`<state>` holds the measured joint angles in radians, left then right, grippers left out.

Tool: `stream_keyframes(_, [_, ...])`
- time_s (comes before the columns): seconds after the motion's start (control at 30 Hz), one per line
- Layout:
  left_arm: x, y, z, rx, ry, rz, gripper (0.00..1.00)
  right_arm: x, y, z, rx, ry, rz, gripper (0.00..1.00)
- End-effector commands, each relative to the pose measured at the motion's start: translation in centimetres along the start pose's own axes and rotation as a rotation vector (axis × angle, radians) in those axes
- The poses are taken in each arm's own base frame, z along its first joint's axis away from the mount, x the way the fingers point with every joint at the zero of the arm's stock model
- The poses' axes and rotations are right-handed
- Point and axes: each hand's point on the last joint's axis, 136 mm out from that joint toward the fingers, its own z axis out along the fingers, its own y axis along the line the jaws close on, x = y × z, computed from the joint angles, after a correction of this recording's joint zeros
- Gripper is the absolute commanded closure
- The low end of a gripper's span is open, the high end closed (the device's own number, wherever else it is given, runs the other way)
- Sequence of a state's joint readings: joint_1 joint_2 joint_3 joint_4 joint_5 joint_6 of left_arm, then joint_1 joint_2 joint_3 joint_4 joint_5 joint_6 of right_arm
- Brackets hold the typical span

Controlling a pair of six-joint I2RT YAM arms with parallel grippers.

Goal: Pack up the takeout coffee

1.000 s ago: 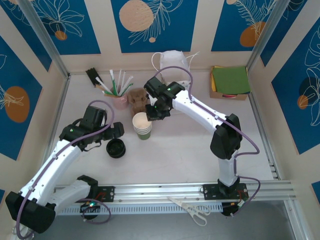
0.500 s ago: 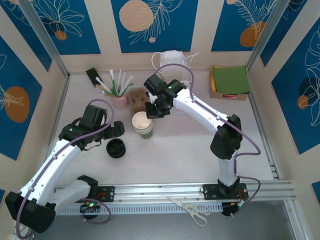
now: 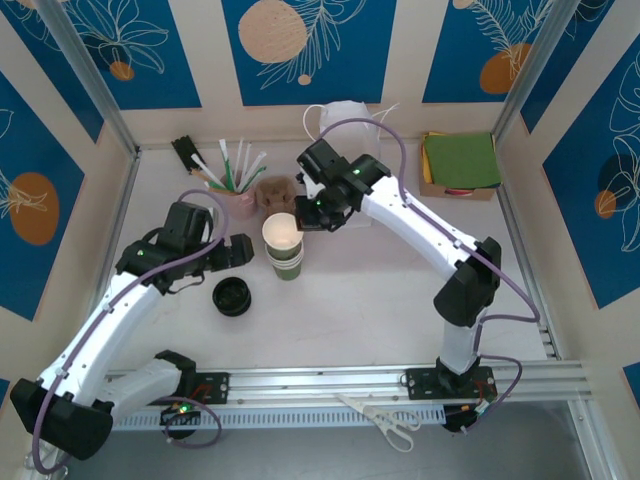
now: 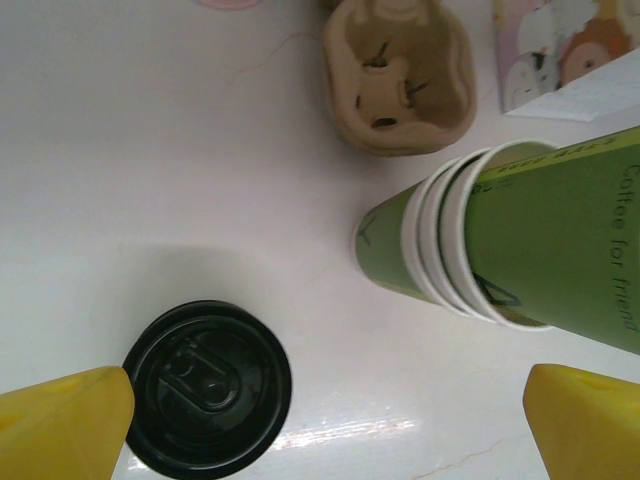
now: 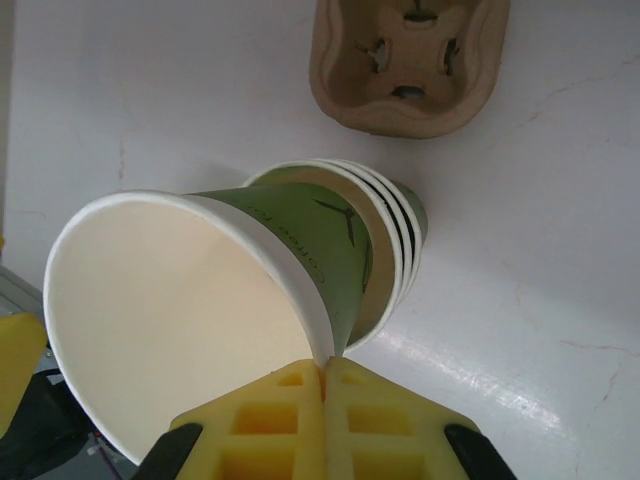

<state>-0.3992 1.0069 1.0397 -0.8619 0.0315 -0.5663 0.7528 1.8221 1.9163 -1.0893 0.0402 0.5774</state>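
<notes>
Next, the right gripper releases the top green cup, now tilted partly out of the stack, beside the stack, on the bare table [image 3: 339, 297] in front of the white bag.
A stack of lidless olive-green cups [image 3: 288, 262] stands mid-table. My right gripper [image 3: 300, 221] is shut on the rim of the top green cup [image 5: 170, 320], which is tilted and partly lifted out of the stack [image 5: 392, 235]; its inside is cream-white. A small pile of black lids [image 3: 232, 296] lies left of the stack. My left gripper [image 3: 238, 256] hovers open between lids [image 4: 208, 387] and stack [image 4: 440, 250], with nothing between its yellow fingers [image 4: 65, 425]. The lidded takeout coffee is out of view. The white bag [image 3: 345, 122] stands at the back wall.
A brown pulp cup carrier [image 3: 277, 192] sits just behind the stack, beside a pink cup of straws [image 3: 240, 203]. A box of green napkins [image 3: 462, 160] is at the back right. Scissors [image 3: 390, 422] lie at the near rail.
My right gripper has risen and shifted slightly right, drawing the top cup up out of the stack. The left arm has edged a little toward the back.
</notes>
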Motion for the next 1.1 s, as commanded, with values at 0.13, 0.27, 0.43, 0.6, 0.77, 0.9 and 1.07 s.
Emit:
stream_keyframes(0.13, [-1.6,-3.9,-1.0,0.172,-0.02,0.022,0.0,1.2,-1.5,-6.3,-0.026,-0.097,0.068,1.0])
stream_keyframes(0.27, [-1.7,-5.6,-0.9,0.223,-0.007,0.039,0.0,3.2,-4.3,-6.8,0.019,-0.098,0.121,1.0])
stream_keyframes(0.43, [-1.2,-7.3,-0.9,0.264,0.015,0.066,0.0,6.6,-7.8,-4.8,0.061,-0.052,0.194,1.0])
stream_keyframes(0.6, [-0.5,-7.9,-0.7,0.28,0.027,0.079,0.0,9.1,-10.1,-1.9,0.099,-0.004,0.226,1.0])
stream_keyframes(0.77, [0.3,-7.6,-0.5,0.264,0.049,0.085,0.0,10.4,-11.5,0.5,0.125,0.03,0.237,1.0])
stream_keyframes(0.9, [0.6,-7.3,-0.5,0.252,0.054,0.087,0.0,11.1,-12.1,1.8,0.135,0.05,0.241,1.0])
stream_keyframes(1.07, [0.9,-6.9,-0.3,0.24,0.059,0.086,0.0,11.8,-12.8,2.8,0.146,0.069,0.246,1.0])
